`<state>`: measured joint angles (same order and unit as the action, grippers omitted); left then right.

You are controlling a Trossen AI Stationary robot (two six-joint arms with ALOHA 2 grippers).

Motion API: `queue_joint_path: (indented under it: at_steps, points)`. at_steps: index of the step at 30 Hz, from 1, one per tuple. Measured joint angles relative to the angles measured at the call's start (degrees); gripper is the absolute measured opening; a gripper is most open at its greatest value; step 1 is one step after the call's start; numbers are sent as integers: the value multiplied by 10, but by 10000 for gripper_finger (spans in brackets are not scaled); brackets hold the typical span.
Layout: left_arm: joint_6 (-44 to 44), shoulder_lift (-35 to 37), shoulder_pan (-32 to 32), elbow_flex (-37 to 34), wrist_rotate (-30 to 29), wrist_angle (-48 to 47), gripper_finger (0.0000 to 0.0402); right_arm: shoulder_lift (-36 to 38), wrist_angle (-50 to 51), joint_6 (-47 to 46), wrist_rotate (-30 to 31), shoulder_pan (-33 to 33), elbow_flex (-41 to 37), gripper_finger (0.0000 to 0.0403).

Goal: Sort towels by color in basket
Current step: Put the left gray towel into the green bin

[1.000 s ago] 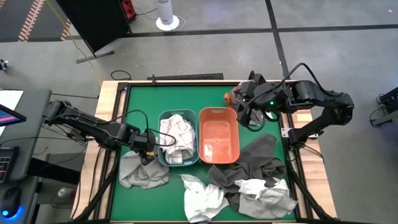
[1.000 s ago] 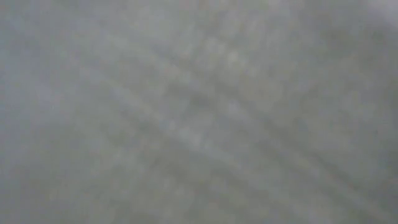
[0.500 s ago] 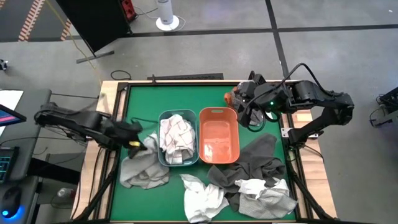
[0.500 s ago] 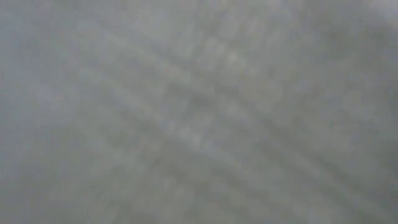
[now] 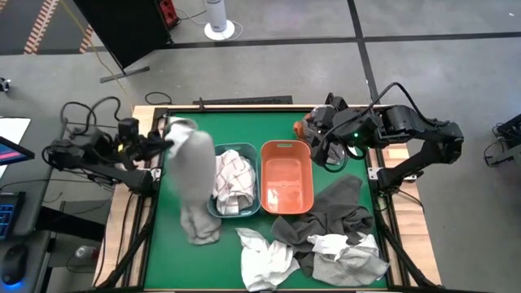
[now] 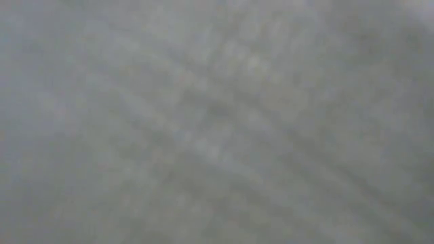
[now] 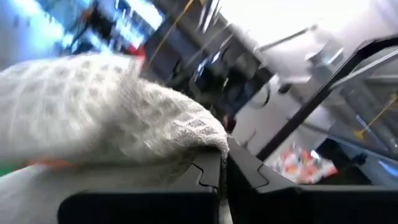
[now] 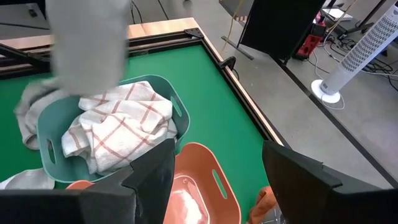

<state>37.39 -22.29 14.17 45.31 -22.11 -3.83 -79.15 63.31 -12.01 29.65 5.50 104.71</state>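
Observation:
Next, my left gripper releases the light grey towel onto the red-checked white towel in the teal basket (image 5: 238, 185).
A light grey towel (image 5: 192, 175) hangs from my left gripper (image 5: 168, 140), which is shut on it above the table's left side, beside the teal basket (image 5: 213, 203). That basket holds a white towel with red checks (image 5: 233, 181). An orange basket (image 5: 286, 176) stands to its right. My right gripper (image 8: 217, 180) waits open above the table's far right, next to a rust-orange cloth (image 5: 299, 127). Dark grey (image 5: 326, 213) and white towels (image 5: 264, 256) lie heaped at the near edge. My left gripper (image 7: 222, 163) pinches the light grey towel's upper end (image 7: 186, 134) between its two shut fingers; the cloth drapes over them. The fingers lie about level, pointing toward the table's right. The towel hangs long below them, and its lower end (image 5: 203, 232) rests on the table.
A blurred grey cloth (image 6: 217, 122) fills the whole low view. A further pale towel (image 5: 352, 254) lies at the near right corner. The table's wooden rim (image 5: 145, 122) runs just behind my left gripper. Bare green surface (image 5: 244, 130) shows along the far side.
My left gripper has risen and drawn back toward the table's left and far edges, tipping from pointing down to about level. The light grey towel, a heap on the table before, is now drawn up long with it; only its lower end stays on the table.

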Motion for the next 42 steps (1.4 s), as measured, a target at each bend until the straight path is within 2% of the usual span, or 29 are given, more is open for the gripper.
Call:
queue_joint_path:
  at_steps: [7,11,15,20,26,28,30,35,38,42]
  points:
    - [-155,-99,0,0,-15,300,0,0,-9,-2,0,0,0,272]
    - [-172,-162,-4,0,-34,341,0,0,-10,-1,0,0,0,272]
    - [-139,-212,-15,-1,-50,285,0,0,-9,-1,0,4,0,272]
    - [-39,-267,-25,-1,-76,191,0,0,-8,-1,0,14,0,272]
    - [90,-325,-41,-1,-96,-37,0,0,-8,-2,0,17,0,272]
    - [119,-346,-49,-1,-73,-107,0,0,-8,-4,0,17,0,272]
    - [124,-366,-60,-1,-22,-152,0,0,-8,-4,0,17,0,272]
    - [122,-407,-86,-1,78,-169,0,0,-8,-2,0,17,0,272]
    - [105,-428,-91,0,107,-172,0,0,-8,-1,0,15,0,272]
    - [104,-447,-98,0,116,-227,0,0,-7,-1,-3,15,0,272]
